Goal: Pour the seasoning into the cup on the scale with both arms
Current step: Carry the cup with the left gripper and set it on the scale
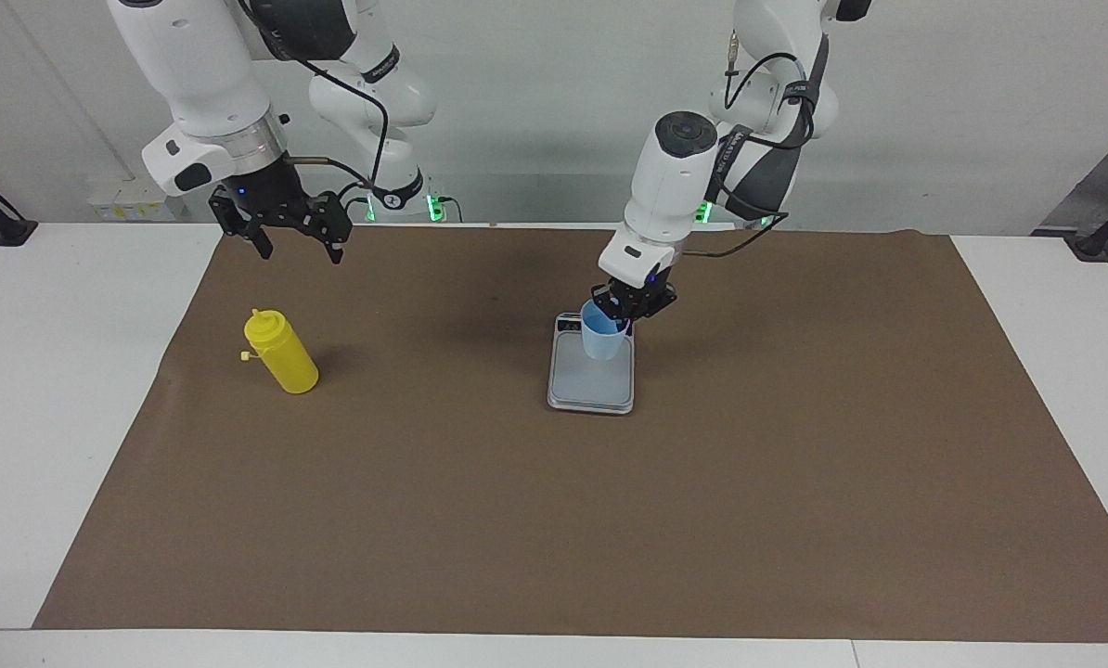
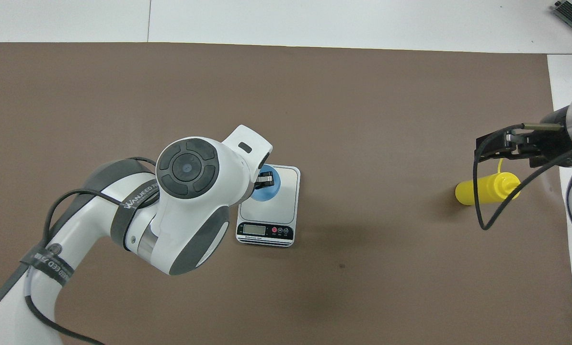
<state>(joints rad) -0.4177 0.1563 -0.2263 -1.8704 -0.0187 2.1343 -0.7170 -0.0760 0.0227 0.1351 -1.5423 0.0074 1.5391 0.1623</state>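
Next, I let go of the light blue cup with my left gripper near the middle of the silver-grey scale's plate [image 2: 264, 190].
The light blue cup [image 1: 602, 338] [image 2: 268, 190] is upright over the silver-grey scale [image 1: 591, 390] [image 2: 280, 207], above the plate. My left gripper [image 1: 621, 315] [image 2: 265, 178] is shut on the cup's rim, one finger inside the cup. I cannot tell whether the cup's base touches the plate. The yellow seasoning bottle [image 1: 282, 353] [image 2: 485, 189] stands on the mat toward the right arm's end of the table. My right gripper [image 1: 300, 252] [image 2: 496, 146] hangs open and empty in the air, over the mat beside the bottle.
A brown mat [image 1: 554, 520] covers most of the white table [image 1: 53, 371]. The left arm's white forearm [image 2: 185, 206] hides the mat beside the scale in the overhead view. A black cable [image 2: 480, 211] loops from the right arm over the bottle.
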